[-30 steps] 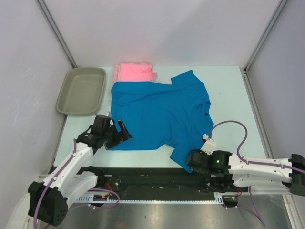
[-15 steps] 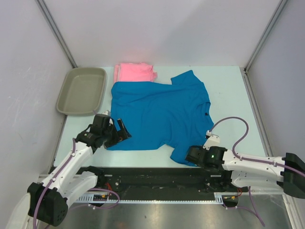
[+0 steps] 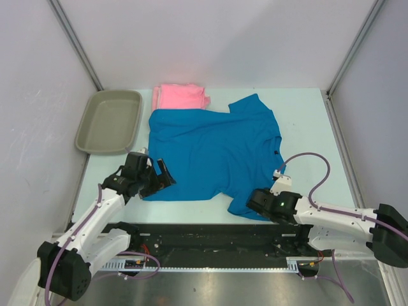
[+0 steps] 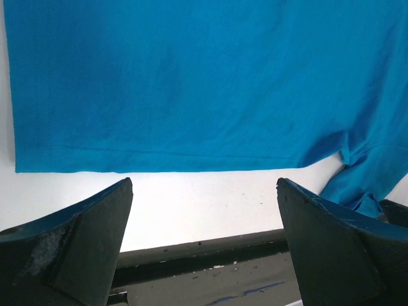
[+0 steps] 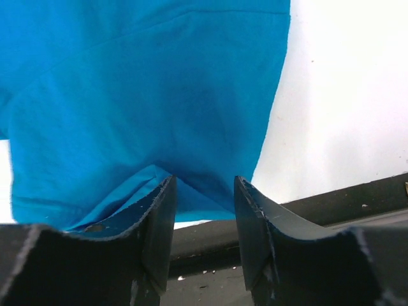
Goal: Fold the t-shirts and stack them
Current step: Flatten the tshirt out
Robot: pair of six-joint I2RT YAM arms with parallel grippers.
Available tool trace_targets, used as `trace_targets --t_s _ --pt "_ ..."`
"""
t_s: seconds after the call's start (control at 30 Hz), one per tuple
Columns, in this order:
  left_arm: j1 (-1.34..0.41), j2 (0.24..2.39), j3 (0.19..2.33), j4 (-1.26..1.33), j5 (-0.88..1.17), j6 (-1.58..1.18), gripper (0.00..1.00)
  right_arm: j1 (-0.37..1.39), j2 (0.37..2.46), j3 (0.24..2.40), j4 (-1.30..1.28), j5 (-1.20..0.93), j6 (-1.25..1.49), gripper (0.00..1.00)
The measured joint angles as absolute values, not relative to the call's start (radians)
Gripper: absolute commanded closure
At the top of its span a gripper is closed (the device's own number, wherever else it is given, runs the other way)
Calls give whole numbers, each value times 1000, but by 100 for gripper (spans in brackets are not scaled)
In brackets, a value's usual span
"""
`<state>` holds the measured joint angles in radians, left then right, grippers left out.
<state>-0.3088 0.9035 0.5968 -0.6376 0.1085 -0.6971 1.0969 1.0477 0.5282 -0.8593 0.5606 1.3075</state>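
The near sleeve is lying rumpled and loose at my right gripper's open fingers, so I need to back toward the front rail and pinch the sleeve's end (image 5: 197, 211).
The bright blue t-shirt (image 3: 210, 153) lies spread flat in the middle of the white table. The light pink t-shirt (image 3: 182, 97) lies folded behind it, partly under its far edge. My left gripper (image 3: 159, 178) stands wide open at the blue shirt's near left hem; in the left wrist view its jaws (image 4: 204, 185) frame bare table below the hem (image 4: 191, 162). My right gripper (image 3: 252, 203) is at the near sleeve by the table's front edge. Its jaws (image 5: 204, 182) stand apart, with the blue cloth (image 5: 140, 83) lying at their tips but not pinched.
A grey-beige plastic tray (image 3: 86, 131) sits at the back left. The black front rail (image 3: 204, 233) runs along the near table edge under both grippers. White walls and metal posts close in the table's back and sides.
My right gripper has gone from shut to open and its arm has edged left along the front edge; the sleeve lies loose. The left arm has hardly moved.
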Motion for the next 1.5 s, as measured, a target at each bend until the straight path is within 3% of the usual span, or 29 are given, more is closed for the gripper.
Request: trace_targets --t_s 0.3,0.77,1.4,1.5 --pt "-309 918 596 -614 113 -698 0 1113 980 554 -903 561 1309 55" --pt "-309 916 585 -611 114 -697 0 1133 1103 554 -822 538 1308 62" --pt "-309 914 585 -607 128 -698 0 1323 1081 555 -923 515 1470 65" --pt "-309 914 585 -607 132 -698 0 1326 1083 555 -926 515 1477 70"
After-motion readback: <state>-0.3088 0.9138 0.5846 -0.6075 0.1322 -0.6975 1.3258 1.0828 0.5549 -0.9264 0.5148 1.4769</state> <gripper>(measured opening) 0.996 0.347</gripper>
